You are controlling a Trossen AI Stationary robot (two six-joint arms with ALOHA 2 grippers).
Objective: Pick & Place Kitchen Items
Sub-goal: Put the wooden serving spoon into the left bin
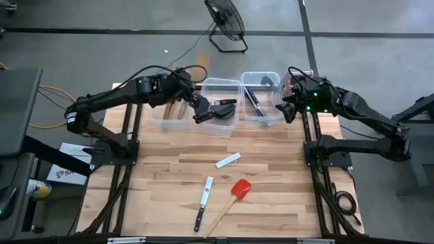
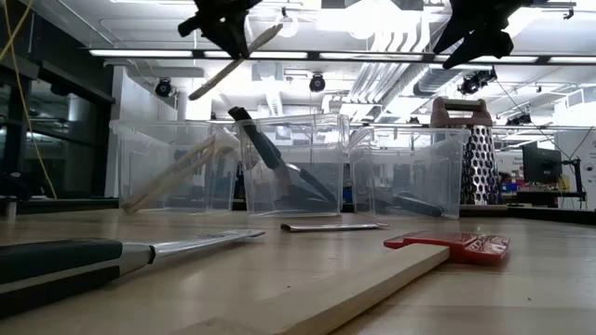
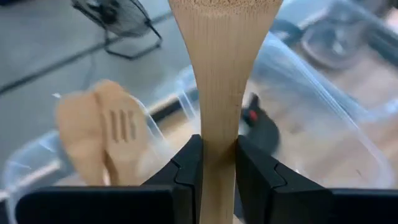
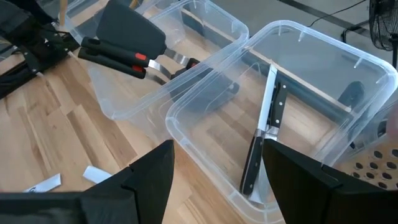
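I will let go of the wooden serving spoon with my left gripper in the clear bin (image 1: 180,93) (image 3: 124,152) next to the other wooden utensils.
My left gripper (image 3: 219,148) is shut on a pale wooden serving spoon, high above the left clear bin (image 1: 171,112) and the middle clear bin (image 1: 220,108). The left bin holds wooden spoons (image 3: 102,134), the middle one black turners (image 4: 127,34), and the right bin (image 1: 261,98) black-handled knives (image 4: 264,140). A knife (image 1: 203,202), a red-headed spatula (image 1: 234,196) and a small pale flat piece (image 1: 228,160) lie flat on the table. My right gripper (image 4: 217,180) hangs open above the right bin's near right side, holding nothing. My left gripper pinches the wooden serving spoon's handle (image 3: 219,134) between its two fingers, just where the handle starts to widen into the bowl. The fingers (image 3: 186,165) sit on its two narrow edges. The serving spoon is lifted clear above the bins and slants, one end lower toward the left bin (image 2: 200,88).
A metal box grater (image 2: 466,154) stands behind the right bin at the table's far right. A floor fan (image 1: 225,24) stands beyond the far edge. Bare wood lies between the bins and the loose utensils near the front.
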